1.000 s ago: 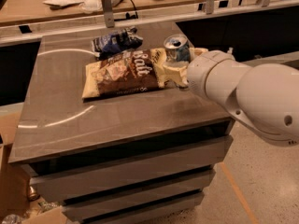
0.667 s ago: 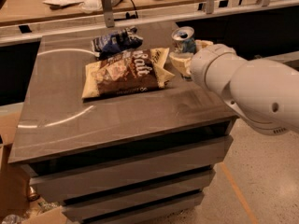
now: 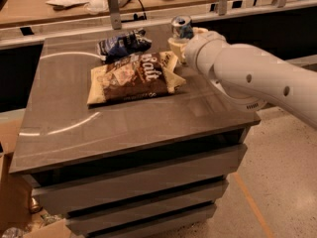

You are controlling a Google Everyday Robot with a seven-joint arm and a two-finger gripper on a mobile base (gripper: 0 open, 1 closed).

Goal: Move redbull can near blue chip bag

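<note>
Next, my gripper lets go of the redbull can behind the brown chip bag, against the blue chip bag's arm-side end (image 3: 132, 45).
The redbull can (image 3: 182, 27), silver and blue with a shiny top, is held upright in my gripper (image 3: 182, 42), lifted above the far right part of the table. My gripper is shut on the can; its cream fingers wrap the can's lower part. The blue chip bag (image 3: 122, 44), dark blue and wrinkled, lies at the far middle of the table, to the left of the can. My white arm (image 3: 257, 78) reaches in from the right.
A larger tan and brown chip bag (image 3: 133, 77) lies in front of the blue bag, just left of my gripper. The grey table top (image 3: 124, 128) sits on a drawer cabinet. A wooden counter (image 3: 74, 4) with clutter runs behind. A cardboard box (image 3: 12, 192) stands at lower left.
My gripper has carried the can toward the far edge of the table, closer to the blue chip bag's level. The bags have not moved.
</note>
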